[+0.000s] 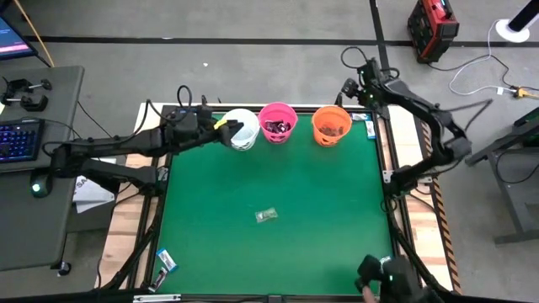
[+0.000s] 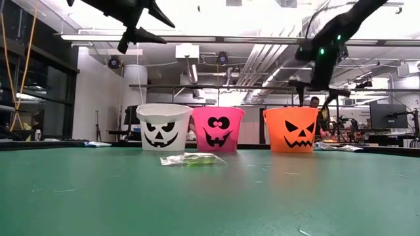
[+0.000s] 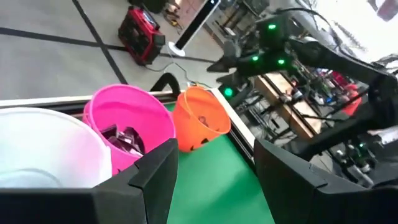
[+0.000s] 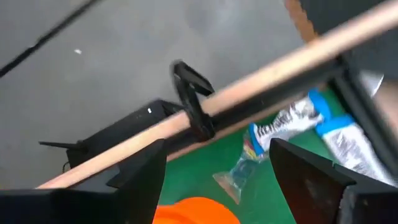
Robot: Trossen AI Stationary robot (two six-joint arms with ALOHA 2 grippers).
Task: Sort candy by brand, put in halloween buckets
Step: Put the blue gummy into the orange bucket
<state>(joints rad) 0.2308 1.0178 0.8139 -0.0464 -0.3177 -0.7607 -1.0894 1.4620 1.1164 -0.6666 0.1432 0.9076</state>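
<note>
Next, I close my right gripper on the middle of the clear candy packet (image 1: 349,112) (image 4: 240,169), between the orange bucket and the blue-and-silver candies.
Three pails stand in a row at the table's far edge: white bucket (image 1: 242,130), pink bucket (image 1: 277,121) with dark candy inside (image 3: 124,138), and orange bucket (image 1: 331,124). One clear-green candy (image 1: 266,215) (image 2: 190,159) lies flat mid-table, also low in front of the buckets. My left gripper (image 1: 229,126) hovers open over the white bucket's rim (image 3: 50,149) with nothing between its fingers (image 3: 214,155). My right gripper (image 1: 347,91) is open in the air beyond the orange bucket, over the far right corner (image 4: 217,155).
Blue-and-silver candies (image 4: 283,127) lie by the far right corner next to the orange bucket (image 4: 193,213), inside the wooden table edge (image 4: 249,84). Two more wrapped candies (image 1: 167,261) sit at the near left corner. The green mat (image 1: 320,202) around the middle candy is bare.
</note>
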